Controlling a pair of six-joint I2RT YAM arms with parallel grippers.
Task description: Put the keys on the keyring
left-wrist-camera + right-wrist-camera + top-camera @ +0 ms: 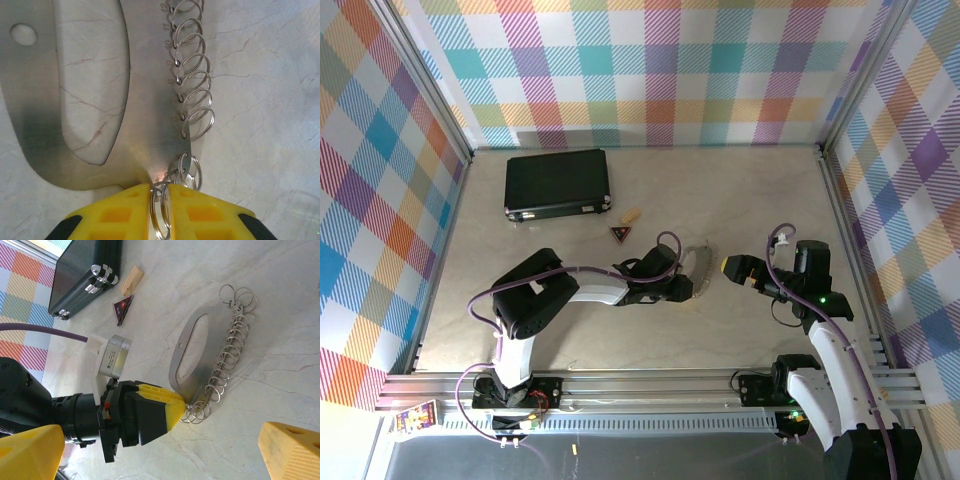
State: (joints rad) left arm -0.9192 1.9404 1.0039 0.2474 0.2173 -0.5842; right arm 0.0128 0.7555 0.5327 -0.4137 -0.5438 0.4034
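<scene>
Two overlapping wire rings sit bunched between the left gripper's fingers, so it should open, ease back and pinch only the end ring (153, 216) before lifting the plate.
The ring holder is a flat silver oval plate with a row of wire rings (192, 90) along one edge, lying on the marble table; it also appears in the top view (703, 262) and the right wrist view (182, 365). My left gripper (160, 202) is shut on the thin metal ring (161, 215), pinched between yellow fingers (117, 212) at the plate's near tip; any tag on it is hidden. From the right wrist this gripper (182, 407) touches the plate's lower end. My right gripper (160, 440) stands wide open, just right of the ring holder (732, 267).
A black case (557, 183) lies at the back left. A dark-red triangular trinket (620, 234) and a tan wooden piece (632, 215) sit between the case and the ring holder. Checked walls enclose the table (750, 200) on three sides.
</scene>
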